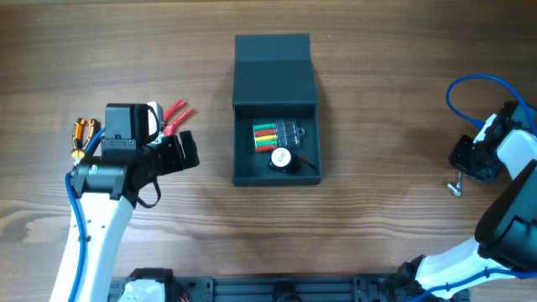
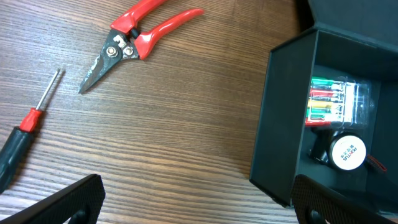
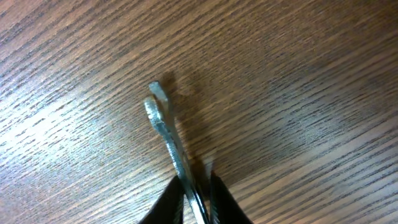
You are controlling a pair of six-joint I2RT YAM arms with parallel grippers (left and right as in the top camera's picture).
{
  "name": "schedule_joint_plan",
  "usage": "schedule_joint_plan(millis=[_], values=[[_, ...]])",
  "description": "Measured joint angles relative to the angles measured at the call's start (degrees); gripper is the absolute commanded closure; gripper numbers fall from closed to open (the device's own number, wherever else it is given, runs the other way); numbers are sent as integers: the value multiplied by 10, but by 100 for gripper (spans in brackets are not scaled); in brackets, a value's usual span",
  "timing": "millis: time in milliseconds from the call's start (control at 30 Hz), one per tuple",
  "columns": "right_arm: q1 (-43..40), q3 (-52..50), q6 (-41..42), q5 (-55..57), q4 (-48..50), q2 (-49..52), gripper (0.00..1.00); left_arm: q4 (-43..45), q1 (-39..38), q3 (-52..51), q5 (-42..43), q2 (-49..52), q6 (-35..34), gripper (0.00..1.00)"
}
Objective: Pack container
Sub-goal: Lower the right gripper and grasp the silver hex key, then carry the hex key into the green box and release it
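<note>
My right gripper needs to take the thin metal tool down into the container (image 1: 285,149). It will put the tool between the clear case and the round white part.
The dark teal-grey container (image 1: 243,126) stands open at the table's middle, its flap lid folded back. Inside lie a clear case of coloured bits (image 1: 267,136) and a round white part (image 1: 279,158). It also shows in the left wrist view (image 2: 280,124). My left gripper (image 1: 180,153) is open and empty, well above the table just left of the container (image 2: 199,199). My right gripper (image 1: 470,164) is at the far right, shut on a thin silver hex key, with its tip by the table (image 1: 456,189).
Red-handled pliers (image 1: 174,116) lie left of the container, also in the left wrist view (image 2: 134,37). A screwdriver with a red and black handle (image 2: 25,134) lies further left. Orange-handled tools (image 1: 81,134) lie at the far left. A blue cable (image 1: 470,92) loops by the right arm.
</note>
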Motion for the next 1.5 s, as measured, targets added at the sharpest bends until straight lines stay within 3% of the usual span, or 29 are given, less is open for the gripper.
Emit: schedule_joint_plan(millis=[600, 800, 1133, 1367, 1500], values=[[0, 3, 2, -7, -4, 1, 96, 0, 0, 0, 0, 0, 0, 0], [16, 22, 2, -25, -47, 8, 96, 0, 0, 0, 0, 0, 0, 0], [170, 171, -36, -83, -159, -52, 96, 0, 0, 0, 0, 0, 0, 0], [381, 307, -144, -97, -210, -135, 96, 0, 0, 0, 0, 0, 0, 0], [497, 319, -219, -103, -210, -139, 96, 0, 0, 0, 0, 0, 0, 0]])
